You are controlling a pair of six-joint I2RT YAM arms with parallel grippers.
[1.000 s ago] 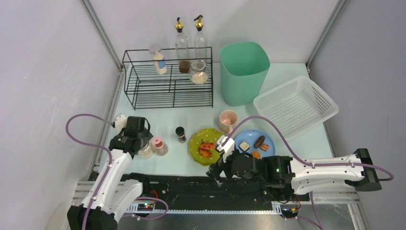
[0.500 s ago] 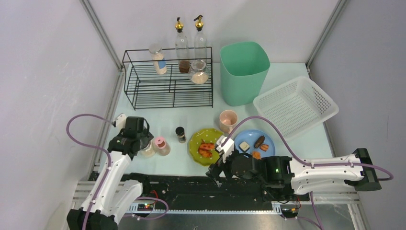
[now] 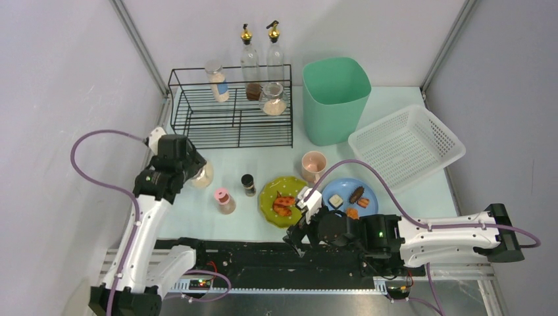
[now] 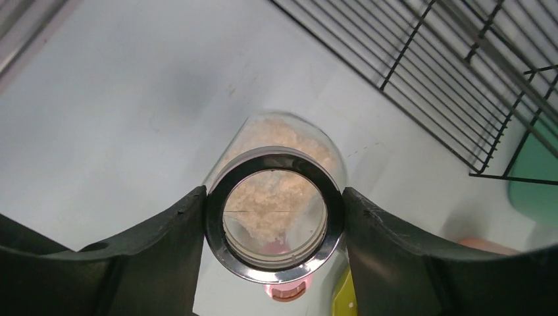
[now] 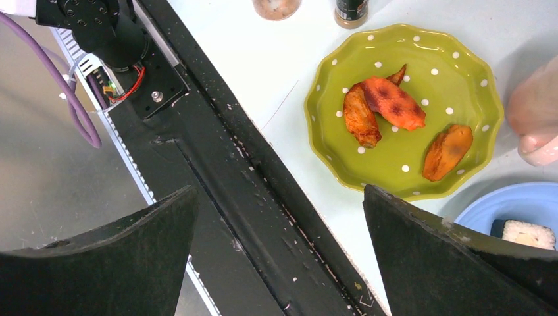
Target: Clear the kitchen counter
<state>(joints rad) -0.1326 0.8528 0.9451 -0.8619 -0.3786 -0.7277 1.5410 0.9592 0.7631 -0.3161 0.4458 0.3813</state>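
Note:
I need to release the glass jar from my left gripper on the black wire rack (image 3: 245,110), next to the glass jar before the oil bottles.
The pale mint kitchen counter (image 3: 263,158) holds a green dotted plate (image 3: 283,201) with food, a blue plate (image 3: 350,195) with food, a pink cup (image 3: 314,162), a small dark spice jar (image 3: 248,185) and a pink-lidded jar (image 3: 223,201). My left gripper (image 3: 193,172) is shut on a glass jar of beige powder (image 3: 202,175), held above the counter near the rack's front left corner. In the left wrist view the fingers (image 4: 164,237) clamp the jar's dark rim (image 4: 275,214). My right gripper (image 3: 299,227) is open and empty over the black front rail (image 5: 263,197).
A black wire rack (image 3: 230,108) at the back left holds two jars and two oil bottles (image 3: 249,59). A green bin (image 3: 334,99) stands at the back centre. A white basket (image 3: 406,146) sits tilted at the right.
My left gripper has lifted the beige powder jar and carried it away from the pink-lidded jar, toward the rack. The right arm has not moved.

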